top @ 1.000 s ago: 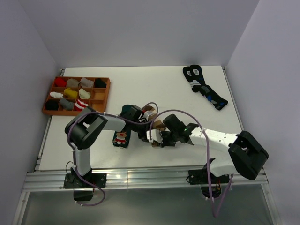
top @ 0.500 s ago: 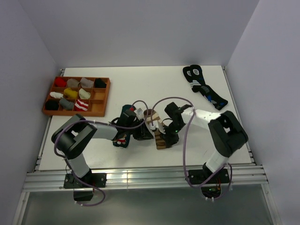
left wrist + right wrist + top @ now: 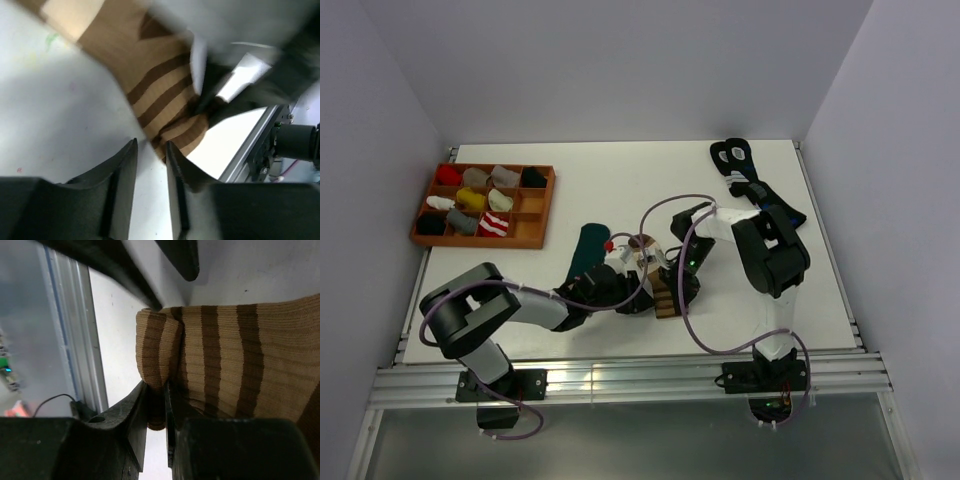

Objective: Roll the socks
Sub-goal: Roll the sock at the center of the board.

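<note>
My left gripper's fingers reach only the corner of the brown sock. Next, I open them and pinch the sock's folded end (image 3: 185, 131) before my right gripper lets it go.
The brown sock with cream stripes (image 3: 663, 297) lies near the table's front middle, partly folded. In the right wrist view the sock (image 3: 225, 360) fills only the right part, and my right gripper (image 3: 156, 387) is shut on a folded edge of it. In the left wrist view my left gripper (image 3: 151, 145) is slightly open with bare table between the fingers, and its tips are at the sock's (image 3: 165, 95) end. From above, the left gripper (image 3: 642, 290) and right gripper (image 3: 672, 285) meet over the sock. The dark green sock (image 3: 587, 248) lies flat just left of them.
A brown compartment tray (image 3: 535, 215) holding several rolled socks stands at the far left. A pair of black socks with blue-and-white marks (image 3: 752, 183) lies at the back right. The table's front rail (image 3: 620, 375) runs just below the brown sock.
Both arms have swung: the left reaches in lower from the left, the right has folded back and comes in from above. The green sock is now covered in its lower part. The brown sock is bunched between the grippers.
</note>
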{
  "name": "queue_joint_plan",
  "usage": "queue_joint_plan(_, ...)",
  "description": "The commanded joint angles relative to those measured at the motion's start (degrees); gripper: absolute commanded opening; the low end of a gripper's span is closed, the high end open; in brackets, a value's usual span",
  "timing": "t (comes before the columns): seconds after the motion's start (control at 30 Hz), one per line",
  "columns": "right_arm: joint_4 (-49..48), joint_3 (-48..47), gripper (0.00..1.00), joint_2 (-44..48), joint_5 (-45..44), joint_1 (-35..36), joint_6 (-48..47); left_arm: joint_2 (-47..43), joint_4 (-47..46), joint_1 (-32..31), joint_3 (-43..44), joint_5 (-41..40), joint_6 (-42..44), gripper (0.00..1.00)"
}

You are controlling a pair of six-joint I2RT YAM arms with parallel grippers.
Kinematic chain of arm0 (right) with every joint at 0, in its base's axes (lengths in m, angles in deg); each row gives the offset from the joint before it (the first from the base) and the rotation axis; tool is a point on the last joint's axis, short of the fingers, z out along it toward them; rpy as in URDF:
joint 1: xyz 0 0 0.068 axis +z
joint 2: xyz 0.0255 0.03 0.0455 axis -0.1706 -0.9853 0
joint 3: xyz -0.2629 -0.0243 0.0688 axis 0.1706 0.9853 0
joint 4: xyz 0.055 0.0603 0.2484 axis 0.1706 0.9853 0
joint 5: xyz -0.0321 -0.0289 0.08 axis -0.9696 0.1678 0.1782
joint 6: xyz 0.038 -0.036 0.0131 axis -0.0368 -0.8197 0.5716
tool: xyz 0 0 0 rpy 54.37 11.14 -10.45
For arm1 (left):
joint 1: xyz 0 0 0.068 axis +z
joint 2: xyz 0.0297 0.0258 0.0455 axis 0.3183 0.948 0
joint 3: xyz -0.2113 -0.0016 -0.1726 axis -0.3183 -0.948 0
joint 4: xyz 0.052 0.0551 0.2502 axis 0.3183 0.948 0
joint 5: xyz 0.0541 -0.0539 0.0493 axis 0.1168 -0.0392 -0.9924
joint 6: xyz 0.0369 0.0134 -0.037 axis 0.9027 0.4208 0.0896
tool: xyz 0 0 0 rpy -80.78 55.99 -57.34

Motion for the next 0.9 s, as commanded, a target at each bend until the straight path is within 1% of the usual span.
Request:
queue_joint_plan(0.0,3.5,-2.6,0.22,-2.4,0.9,-0.5,1.3,-3.7,-7.1,-1.1,-0.1,-4.8,7.1,0.36)
queue_joint_plan(0.13,4.5,-4.1,0.22,-5.1,1.4,-0.8,2.2,-3.9,-7.2,-1.3,1.5,-3.1,11.7,0.38)
queue_joint_plan(0.3,5.3,-5.8,0.22,-7.0,1.5,-1.2,3.3,-0.9,-7.9,-1.8,3.7,0.3,14.8,0.38)
queue_joint_plan(0.57,4.9,-7.1,0.22,-9.2,1.4,-1.5,6.0,5.3,-12.9,-2.4,5.7,4.0,14.1,0.40)
queue_joint_plan(0.73,4.7,-7.9,0.22,-10.1,1.1,-1.7,6.8,7.3,-16.5,-2.9,4.8,5.8,13.2,0.43)
queue_joint_plan(0.87,4.6,-8.5,0.22,-10.7,1.4,-2.0,7.9,8.5,-16.9,-3.4,5.0,7.5,13.0,0.44)
